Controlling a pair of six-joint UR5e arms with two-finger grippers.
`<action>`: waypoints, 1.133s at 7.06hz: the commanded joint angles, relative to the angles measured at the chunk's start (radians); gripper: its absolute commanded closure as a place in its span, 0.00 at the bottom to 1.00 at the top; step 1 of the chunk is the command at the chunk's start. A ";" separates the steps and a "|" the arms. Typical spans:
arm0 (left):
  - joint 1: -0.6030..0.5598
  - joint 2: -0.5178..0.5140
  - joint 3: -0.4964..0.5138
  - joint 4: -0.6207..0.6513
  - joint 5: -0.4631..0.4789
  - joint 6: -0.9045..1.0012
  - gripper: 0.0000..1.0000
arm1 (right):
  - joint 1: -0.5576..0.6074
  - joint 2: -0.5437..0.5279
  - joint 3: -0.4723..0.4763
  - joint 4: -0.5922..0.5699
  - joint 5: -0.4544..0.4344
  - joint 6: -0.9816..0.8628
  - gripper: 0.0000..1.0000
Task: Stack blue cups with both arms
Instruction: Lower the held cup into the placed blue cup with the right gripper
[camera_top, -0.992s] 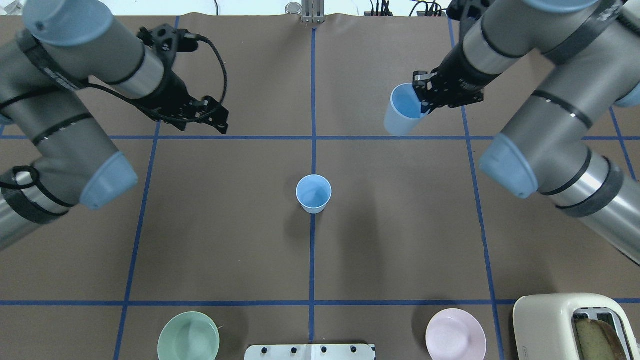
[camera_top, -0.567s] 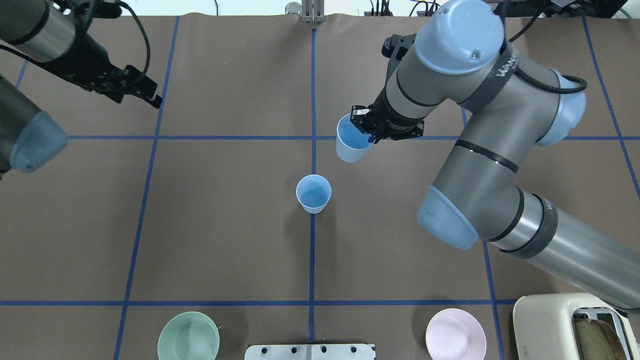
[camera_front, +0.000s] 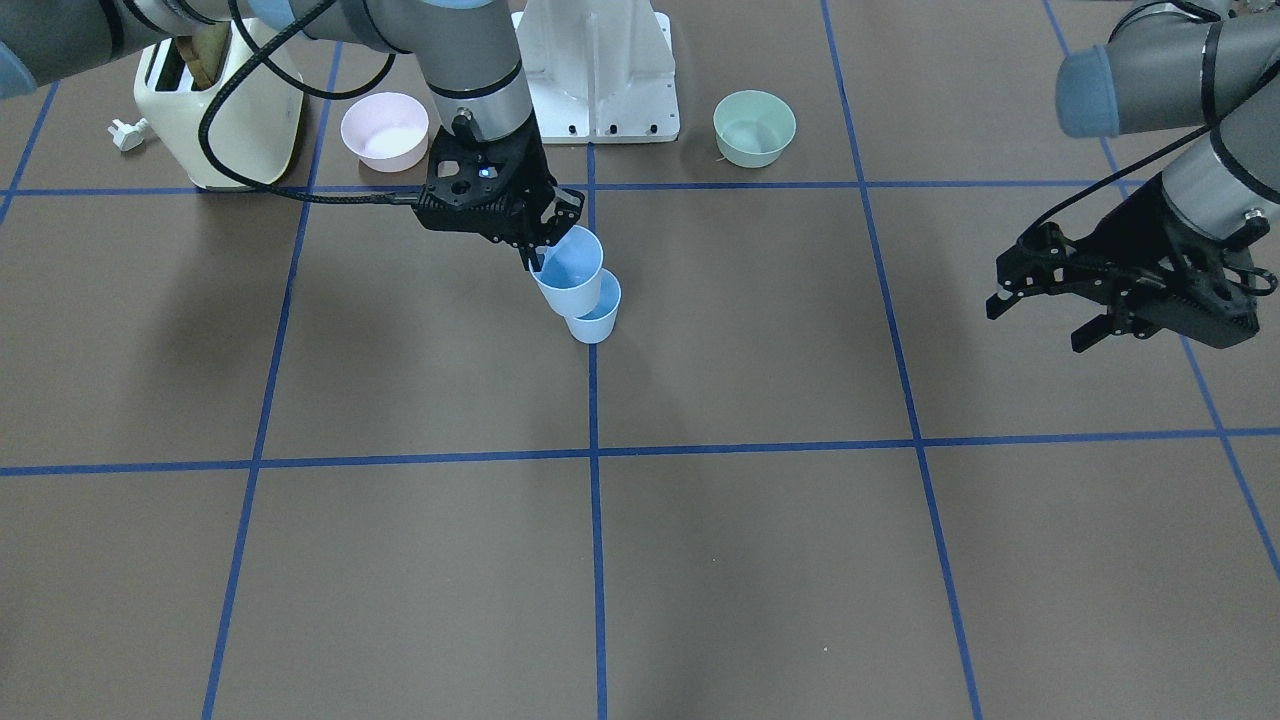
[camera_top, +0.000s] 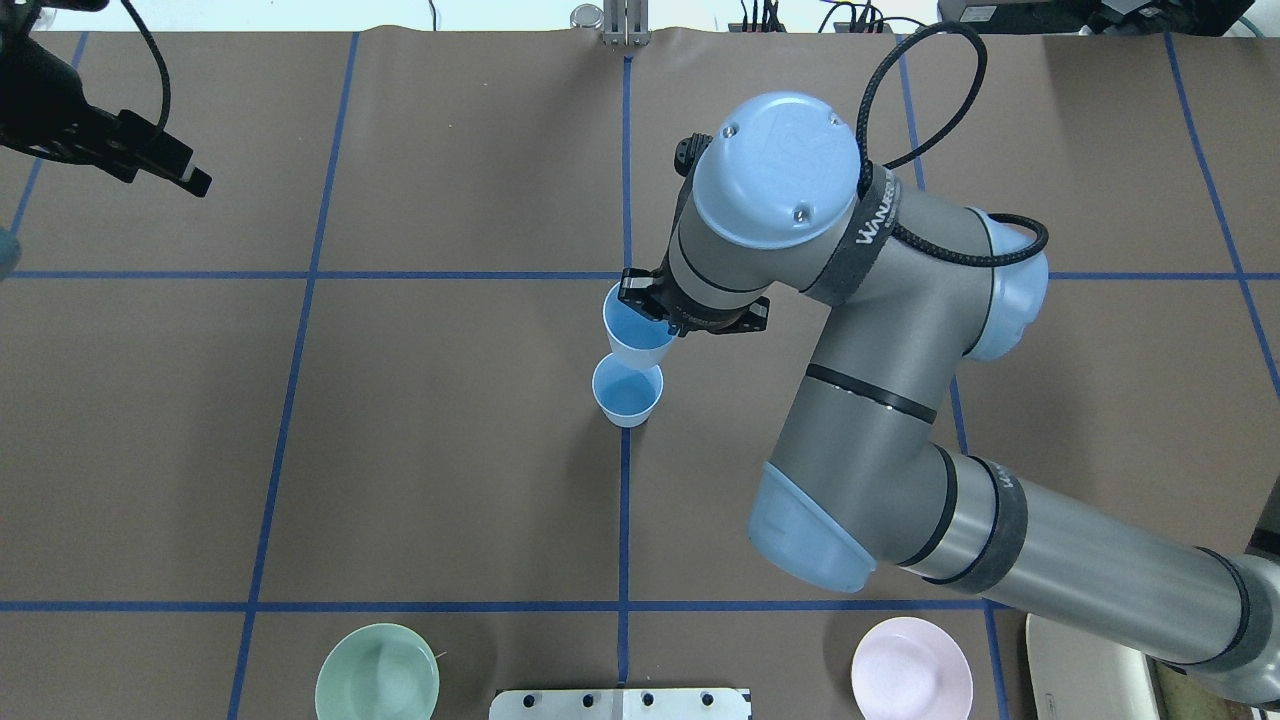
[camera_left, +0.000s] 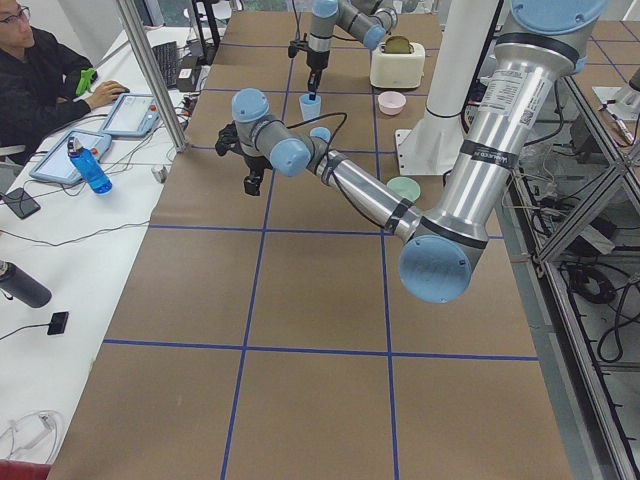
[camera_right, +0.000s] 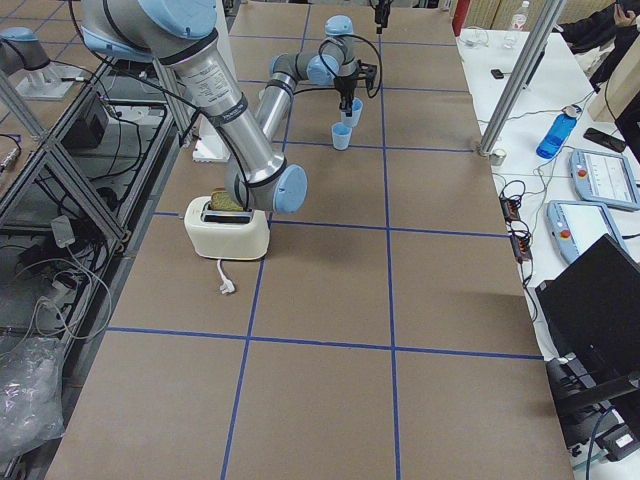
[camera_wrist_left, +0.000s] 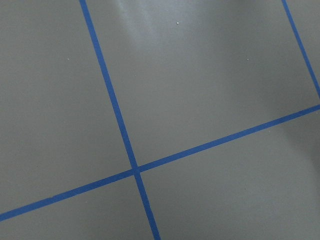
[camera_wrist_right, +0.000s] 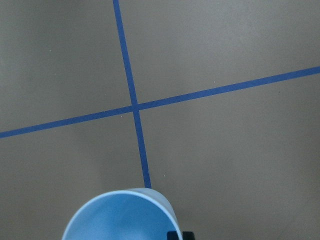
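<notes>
The robot's right gripper will release the held blue cup inside the blue cup standing on the blue tape line (camera_front: 587, 298).
One blue cup (camera_top: 627, 395) stands upright at the table's centre on the blue tape line; it also shows in the front view (camera_front: 594, 318). My right gripper (camera_top: 662, 312) is shut on the rim of the second blue cup (camera_top: 632, 330), one finger inside it. This cup (camera_front: 569, 270) hangs tilted just above and slightly beyond the standing one, overlapping its far rim. The right wrist view shows the held cup's rim (camera_wrist_right: 120, 217). My left gripper (camera_front: 1045, 322) is open and empty, far out at the table's left side (camera_top: 180, 172).
A mint-green bowl (camera_top: 377, 672) and a pink bowl (camera_top: 911, 668) sit at the near edge, either side of the white pedestal base (camera_front: 598, 70). A cream toaster (camera_front: 215, 110) with bread stands by the pink bowl. The right arm's elbow (camera_top: 800, 520) hangs over the right-centre.
The right arm has carried its cup from the back right to just above the standing cup. The left arm has drawn back to the far left.
</notes>
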 joint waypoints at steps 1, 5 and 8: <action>-0.009 0.013 0.001 -0.004 -0.002 0.018 0.02 | -0.034 0.002 -0.014 0.001 -0.036 0.007 1.00; -0.008 0.024 -0.001 -0.006 -0.002 0.018 0.02 | -0.068 -0.001 -0.033 0.011 -0.068 0.018 1.00; -0.008 0.027 0.001 -0.007 -0.002 0.018 0.02 | -0.073 -0.002 -0.033 0.013 -0.079 0.015 1.00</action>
